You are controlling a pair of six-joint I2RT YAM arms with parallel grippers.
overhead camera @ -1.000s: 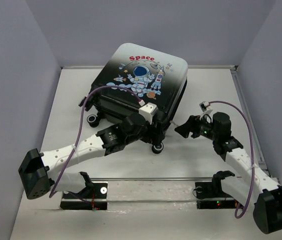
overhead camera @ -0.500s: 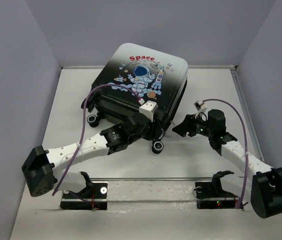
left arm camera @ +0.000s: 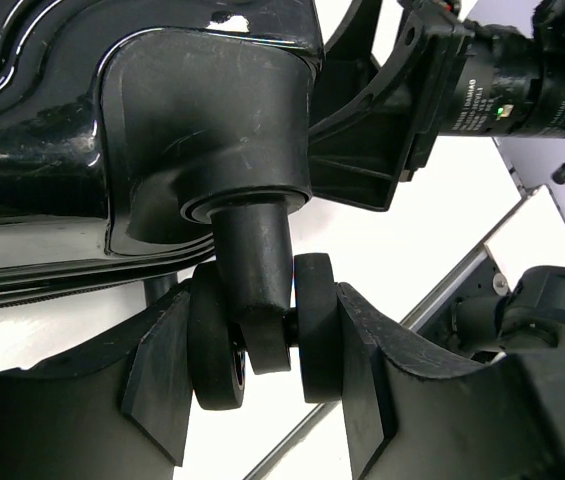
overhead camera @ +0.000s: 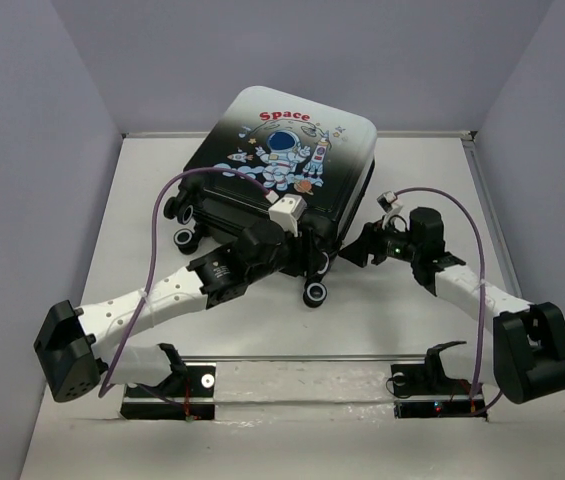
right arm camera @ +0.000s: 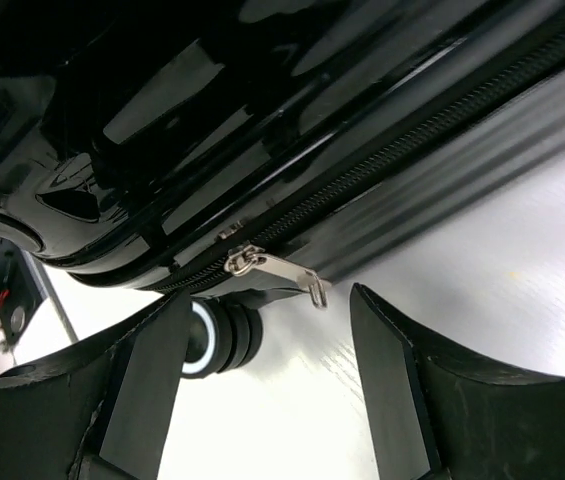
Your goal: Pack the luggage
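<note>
I can see the zipper pull short of the luggage's corner, ahead of my open fingers, so I need to take its loose end [right arm camera: 316, 291] with my right gripper and pull it around.
The luggage [overhead camera: 282, 165] lies closed at the back middle, white-to-black shell with the astronaut print and red "Space" facing up. My left gripper [overhead camera: 307, 262] is at its near right corner. In the left wrist view my left gripper [left arm camera: 262, 375] is shut on a black twin caster wheel [left arm camera: 317, 330], with a finger pressed on each side. My right gripper [overhead camera: 350, 255] is open beside the suitcase's right side. In the right wrist view my right gripper [right arm camera: 267, 390] faces the silver zipper pull [right arm camera: 280, 270], which hangs just ahead of the fingers, untouched. The lining is hidden.
Another wheel [overhead camera: 314, 293] with a white ring sits on the table near both grippers and shows in the right wrist view [right arm camera: 220, 337]. Two more wheels [overhead camera: 184, 237] are at the suitcase's left corner. Grey walls enclose the table; a rail [overhead camera: 312, 357] runs along the near edge.
My right arm has stretched left and brought its open gripper close to the suitcase's right side. My left arm has shifted slightly and stays at the wheel corner. The suitcase has barely moved.
</note>
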